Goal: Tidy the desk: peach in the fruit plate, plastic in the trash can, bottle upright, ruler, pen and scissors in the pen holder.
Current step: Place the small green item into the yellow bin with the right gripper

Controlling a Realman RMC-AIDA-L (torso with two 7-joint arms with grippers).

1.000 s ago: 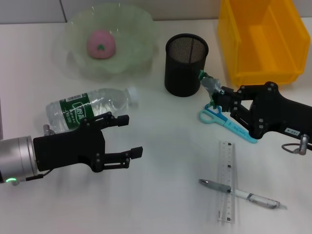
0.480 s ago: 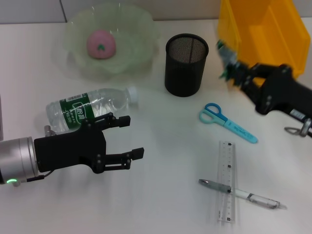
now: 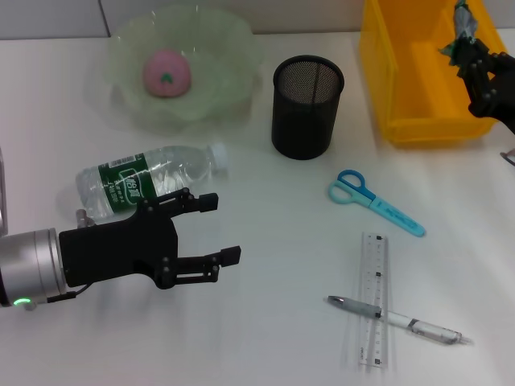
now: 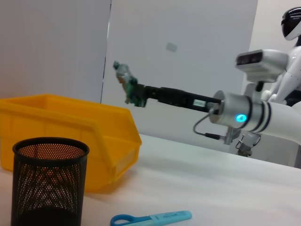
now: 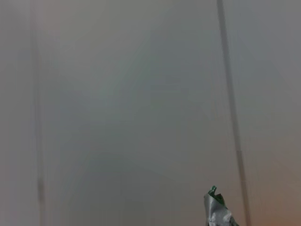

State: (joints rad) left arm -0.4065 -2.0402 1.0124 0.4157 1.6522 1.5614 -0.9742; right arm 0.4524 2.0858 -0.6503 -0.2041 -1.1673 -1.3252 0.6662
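Observation:
My right gripper needs to let go of the plastic into the yellow bin's near corner (image 3: 411,108), on the side that faces the pen holder.
My right gripper (image 3: 467,47) is shut on a crumpled piece of plastic (image 3: 464,22) and holds it above the yellow bin (image 3: 410,80) at the far right. It also shows in the left wrist view (image 4: 134,94) with the plastic (image 4: 123,75), and the plastic shows in the right wrist view (image 5: 217,212). My left gripper (image 3: 221,229) is open near the front left, just in front of the lying water bottle (image 3: 153,178). The peach (image 3: 166,71) sits in the green fruit plate (image 3: 225,72). The black mesh pen holder (image 3: 306,106) stands mid-table. The blue scissors (image 3: 372,201), ruler (image 3: 372,299) and pen (image 3: 398,320) lie right of centre.
The pen lies across the ruler. The yellow bin stands close to the right of the pen holder. The scissors (image 4: 153,218), pen holder (image 4: 47,181) and bin (image 4: 70,136) also show in the left wrist view.
My right gripper has lifted the plastic from beside the scissors and carried it back and to the right, over the yellow bin. My left gripper has barely moved.

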